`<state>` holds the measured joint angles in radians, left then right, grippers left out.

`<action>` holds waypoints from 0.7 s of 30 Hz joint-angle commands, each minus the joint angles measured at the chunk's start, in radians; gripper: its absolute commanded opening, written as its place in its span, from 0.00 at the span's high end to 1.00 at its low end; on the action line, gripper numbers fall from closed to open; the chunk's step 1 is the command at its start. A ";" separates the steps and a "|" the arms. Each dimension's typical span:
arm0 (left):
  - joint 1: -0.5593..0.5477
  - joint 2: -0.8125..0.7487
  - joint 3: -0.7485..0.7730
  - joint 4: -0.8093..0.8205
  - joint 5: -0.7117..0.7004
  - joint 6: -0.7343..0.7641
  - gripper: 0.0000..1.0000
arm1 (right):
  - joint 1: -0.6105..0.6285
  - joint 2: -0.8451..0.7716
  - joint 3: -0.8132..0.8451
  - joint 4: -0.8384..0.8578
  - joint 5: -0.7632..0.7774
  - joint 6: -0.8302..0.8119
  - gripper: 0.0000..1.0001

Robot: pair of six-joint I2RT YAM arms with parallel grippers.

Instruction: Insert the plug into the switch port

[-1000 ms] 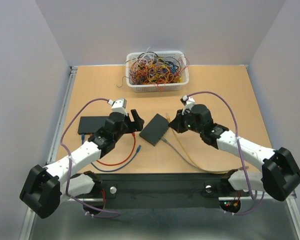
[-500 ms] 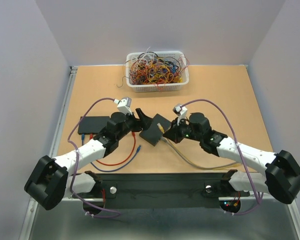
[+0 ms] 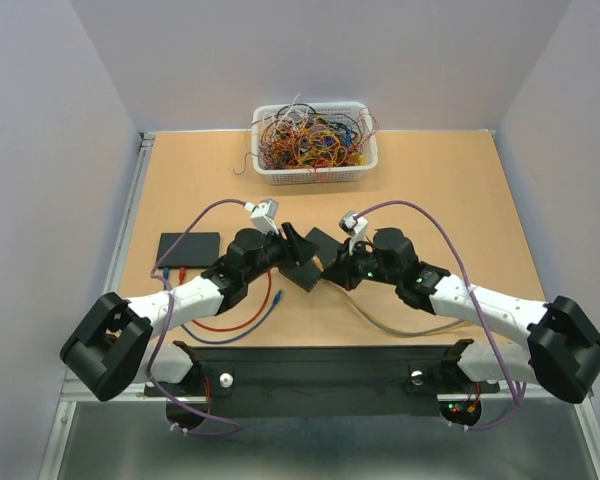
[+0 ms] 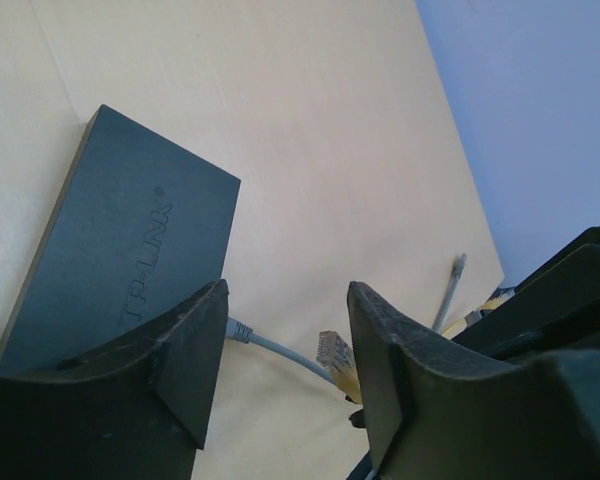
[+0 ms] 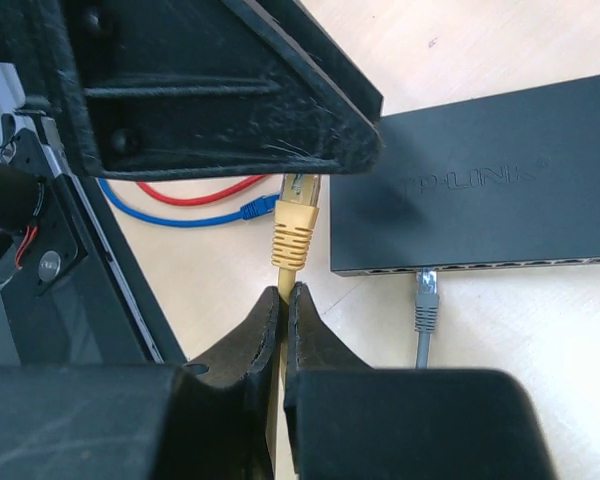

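The yellow cable is pinched in my right gripper behind the yellow plug, so my left gripper will hold the yellow plug while my right gripper takes its ribbed sleeve (image 5: pixel 293 240).
The switch (image 5: pixel 480 185) is a flat black box; its ports (image 5: pixel 500 264) line one long edge, and a grey plug (image 5: pixel 425 298) sits in one. My right gripper (image 5: pixel 287 300) is shut on the yellow cable just behind the yellow plug (image 5: pixel 295 222), which hangs left of the switch's port edge, apart from it. My left gripper (image 4: pixel 285 340) is open, with the switch (image 4: pixel 120 250) beside its left finger and the yellow plug (image 4: pixel 335 355) between its fingers, untouched. In the top view both grippers, left (image 3: pixel 300 250) and right (image 3: pixel 330 272), crowd the switch (image 3: pixel 320 243).
A second black box (image 3: pixel 188 247) with red (image 3: pixel 230 325) and blue (image 3: pixel 265 305) cables lies at the left. A white basket of tangled wires (image 3: pixel 315 143) stands at the back. A black rail (image 3: pixel 310 370) runs along the near edge.
Both grippers have closed in on the switch: the left one moved right, the right one moved left and nearer with the yellow plug. The switch has stayed put.
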<state>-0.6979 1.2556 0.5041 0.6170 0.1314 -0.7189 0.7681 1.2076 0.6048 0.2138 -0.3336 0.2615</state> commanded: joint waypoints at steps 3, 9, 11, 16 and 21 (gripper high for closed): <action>-0.020 0.030 0.007 0.081 0.014 -0.011 0.57 | 0.020 0.006 0.010 0.090 -0.004 -0.013 1.00; -0.023 0.031 0.010 0.082 -0.001 -0.020 0.89 | 0.026 0.010 0.010 0.087 -0.001 -0.016 0.99; -0.023 0.028 0.010 0.082 -0.006 -0.030 0.95 | 0.028 0.010 0.010 0.085 0.011 -0.011 0.93; -0.025 0.001 -0.015 0.079 -0.041 -0.083 1.00 | 0.031 0.007 0.015 0.076 0.033 -0.021 0.68; -0.032 -0.021 -0.032 0.079 -0.055 -0.106 1.00 | 0.033 0.026 0.039 0.070 0.042 -0.031 0.50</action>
<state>-0.7212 1.2827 0.4904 0.6670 0.0978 -0.7994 0.7921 1.2251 0.6052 0.2283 -0.3058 0.2497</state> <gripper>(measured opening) 0.076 0.450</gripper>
